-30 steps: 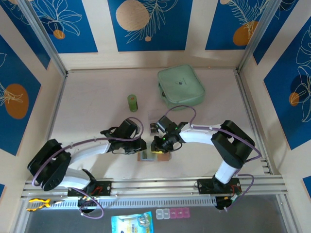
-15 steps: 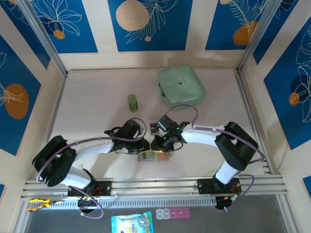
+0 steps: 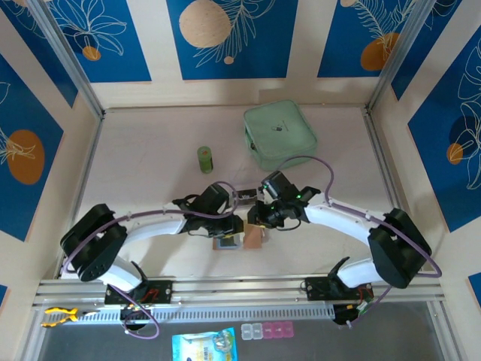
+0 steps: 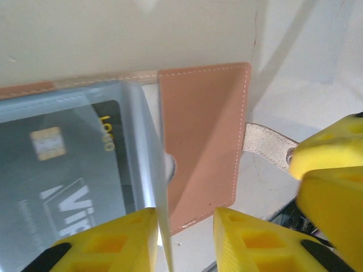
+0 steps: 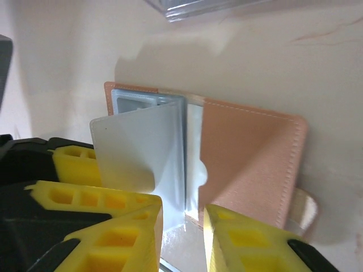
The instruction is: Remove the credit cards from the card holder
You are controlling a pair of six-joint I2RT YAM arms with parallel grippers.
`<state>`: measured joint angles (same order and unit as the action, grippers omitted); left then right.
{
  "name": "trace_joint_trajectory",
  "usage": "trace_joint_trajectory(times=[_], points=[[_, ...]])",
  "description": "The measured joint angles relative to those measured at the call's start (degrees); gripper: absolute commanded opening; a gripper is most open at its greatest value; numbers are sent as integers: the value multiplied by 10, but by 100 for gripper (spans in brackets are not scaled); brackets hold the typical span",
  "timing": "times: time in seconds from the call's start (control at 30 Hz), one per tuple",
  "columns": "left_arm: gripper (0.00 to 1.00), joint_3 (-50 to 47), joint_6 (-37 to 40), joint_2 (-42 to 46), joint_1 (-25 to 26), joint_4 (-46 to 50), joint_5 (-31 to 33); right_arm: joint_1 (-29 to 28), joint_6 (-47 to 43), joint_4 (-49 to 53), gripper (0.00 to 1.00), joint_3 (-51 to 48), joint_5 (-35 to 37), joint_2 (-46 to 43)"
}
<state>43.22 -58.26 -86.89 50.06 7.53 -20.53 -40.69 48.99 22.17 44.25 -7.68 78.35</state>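
Note:
The pale leaf stands half turned beside the credit card; next my left gripper releases it toward the tan flap and pinches the sleeves' outer edge (image 5: pixel 115 103).
The card holder (image 3: pixel 256 238) lies open on the table near the front; its tan flap (image 4: pixel 201 141) is on the right. In its clear sleeve a dark credit card (image 4: pixel 68 175) with a gold chip shows. My left gripper (image 4: pixel 184 241) hangs over the holder's near edge with its jaws apart, and a thin pale sleeve leaf (image 4: pixel 161 226) stands on edge against its left finger. My right gripper (image 5: pixel 182 241) faces it from the other side, jaws apart astride the holder's fold (image 5: pixel 190 170), beside a raised pale leaf (image 5: pixel 133 147). Both grippers (image 3: pixel 248 220) meet over the holder.
A mint-green zip case (image 3: pixel 279 134) lies at the back of the table. A small green cylinder (image 3: pixel 205 159) stands left of it. A clear plastic box (image 5: pixel 193 7) sits just beyond the holder. Side walls and a front rail (image 3: pixel 240 287) bound the table.
Both grippers have shifted a little to the right over the holder, and the right arm's elbow has swung out to the right. The left jaws have parted slightly.

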Motion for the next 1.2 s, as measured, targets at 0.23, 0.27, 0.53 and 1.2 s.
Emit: trace_joint_trajectory(times=[0.23,0.27,0.53,1.2], points=[[34,38,-4,-51,24,-9,0,40,-11,16,30,-24,-3,-48],[35,43,-4,-58,26,-10,0,44,-12,18,30,-28,-4,-55],[49,71,-3,-82,31,-11,0,61,-19,31,32,-39,-14,-91],[38,3,8,46,-9,39,50,8,0,19,30,-11,-23,-35]])
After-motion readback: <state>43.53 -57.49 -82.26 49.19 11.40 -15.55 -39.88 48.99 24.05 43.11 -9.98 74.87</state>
